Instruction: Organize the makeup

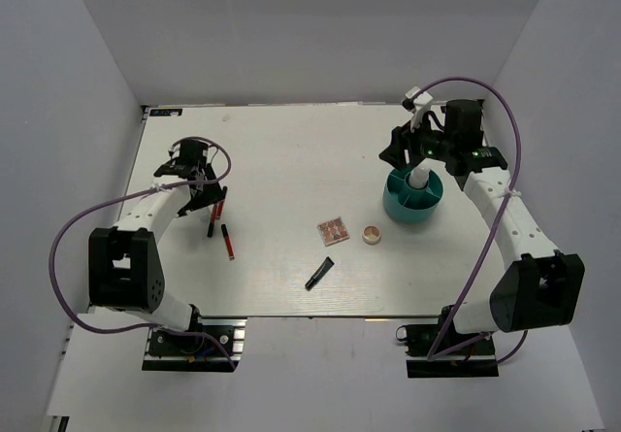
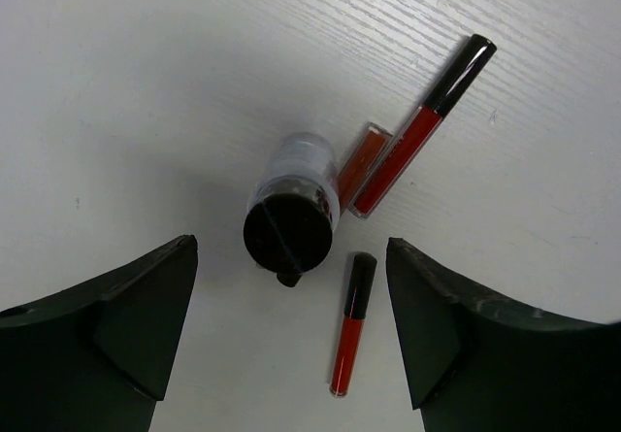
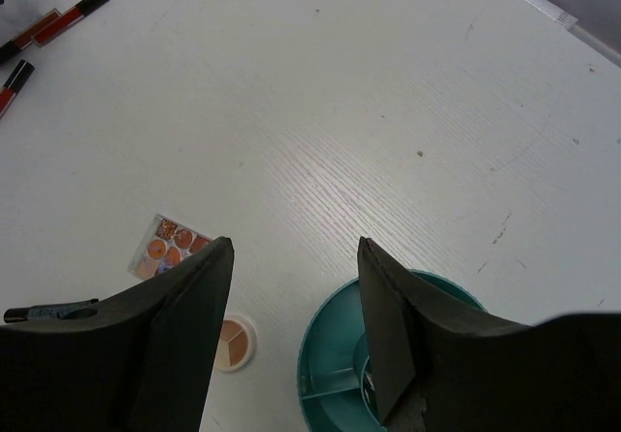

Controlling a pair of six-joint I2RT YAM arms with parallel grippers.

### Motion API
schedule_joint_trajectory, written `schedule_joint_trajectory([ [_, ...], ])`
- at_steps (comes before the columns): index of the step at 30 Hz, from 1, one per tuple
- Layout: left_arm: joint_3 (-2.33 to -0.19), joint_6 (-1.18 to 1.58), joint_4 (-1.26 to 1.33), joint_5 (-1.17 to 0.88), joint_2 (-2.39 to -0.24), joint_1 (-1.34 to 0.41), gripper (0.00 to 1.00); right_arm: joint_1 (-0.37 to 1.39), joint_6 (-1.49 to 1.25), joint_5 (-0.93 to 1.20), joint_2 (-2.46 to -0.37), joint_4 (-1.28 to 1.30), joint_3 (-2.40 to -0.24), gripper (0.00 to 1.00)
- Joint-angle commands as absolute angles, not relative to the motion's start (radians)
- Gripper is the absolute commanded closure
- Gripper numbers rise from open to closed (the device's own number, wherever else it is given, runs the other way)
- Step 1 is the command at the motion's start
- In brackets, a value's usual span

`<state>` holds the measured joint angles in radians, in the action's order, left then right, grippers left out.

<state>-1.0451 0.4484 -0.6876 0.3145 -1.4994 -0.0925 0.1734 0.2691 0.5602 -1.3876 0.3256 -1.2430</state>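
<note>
My left gripper will next close on the black cap [image 1: 224, 192] [image 2: 451, 89] of the red-black tube that is farthest from the front edge of the table.
My left gripper [image 1: 202, 182] [image 2: 291, 340] is open above a black-capped pale bottle. The black-capped pale bottle [image 2: 291, 220] stands with two longer red-black tubes [image 2: 419, 129] beside it. Another red-black tube [image 1: 227, 243] lies nearer the front. My right gripper [image 1: 419, 152] [image 3: 291, 345] is open and empty over the teal cup [image 1: 400, 207] [image 3: 335, 354], where a white bottle [image 1: 419, 177] stands upright. The square palette [image 1: 333, 230] [image 3: 165, 248], the round beige compact [image 1: 372, 234] [image 3: 233, 343] and the short black tube [image 1: 318, 273] lie mid-table.
The white table [image 1: 291, 150] has walls on three sides, and its front edge is near the arm bases. The teal cup has inner dividers.
</note>
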Motion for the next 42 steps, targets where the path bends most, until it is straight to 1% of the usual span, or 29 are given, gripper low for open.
schedule_joint_trajectory([
  [1, -1.109, 0.414, -0.66, 0.342, -1.509, -0.089, 0.12, 0.179, 0.267, 0.563, -1.347, 0.308, -1.233, 0.4],
  [7, -1.175, 0.379, -0.643, 0.339, -1.459, -0.089, 0.12, 0.176, 0.273, 0.551, -1.341, 0.308, -1.224, 0.39],
  [11, -1.232, 0.351, -0.676, 0.356, -1.483, -0.089, 0.12, 0.173, 0.273, 0.554, -1.348, 0.307, -1.226, 0.39],
  [18, -1.219, 0.362, -0.693, 0.336, -1.477, -0.089, 0.12, 0.175, 0.275, 0.543, -1.351, 0.307, -1.224, 0.39],
  [21, -1.239, 0.342, -0.675, 0.295, -1.479, -0.089, 0.13, 0.175, 0.275, 0.545, -1.353, 0.307, -1.221, 0.39],
  [23, -1.253, 0.312, -0.649, 0.247, -1.485, -0.089, 0.18, 0.176, 0.273, 0.549, -1.359, 0.305, -1.223, 0.39],
  [24, -1.261, 0.276, -0.626, 0.217, -1.492, -0.089, 0.29, 0.176, 0.273, 0.551, -1.359, 0.307, -1.224, 0.39],
  [25, -1.265, 0.262, -0.614, 0.162, -1.5, -0.089, 0.35, 0.175, 0.272, 0.552, -1.362, 0.304, -1.226, 0.39],
  [27, -1.278, 0.235, -0.586, 0.117, -1.535, -0.101, 0.44, 0.173, 0.27, 0.552, -1.365, 0.302, -1.227, 0.39],
  [28, -1.281, 0.23, -0.575, 0.085, -1.548, -0.101, 0.51, 0.175, 0.267, 0.552, -1.365, 0.302, -1.229, 0.39],
  [30, -1.29, 0.232, -0.565, 0.069, -1.587, -0.101, 0.54, 0.175, 0.268, 0.551, -1.364, 0.302, -1.229, 0.39],
  [33, -1.304, 0.232, -0.558, 0.067, -1.641, -0.101, 0.54, 0.175, 0.271, 0.545, -1.355, 0.302, -1.221, 0.39],
  [37, -1.321, 0.227, -0.546, 0.049, -1.709, -0.101, 0.48, 0.176, 0.272, 0.545, -1.345, 0.302, -1.204, 0.39],
  [42, -1.338, 0.218, -0.543, 0.037, -1.775, -0.101, 0.45, 0.172, 0.273, 0.54, -1.338, 0.302, -1.193, 0.39],
])
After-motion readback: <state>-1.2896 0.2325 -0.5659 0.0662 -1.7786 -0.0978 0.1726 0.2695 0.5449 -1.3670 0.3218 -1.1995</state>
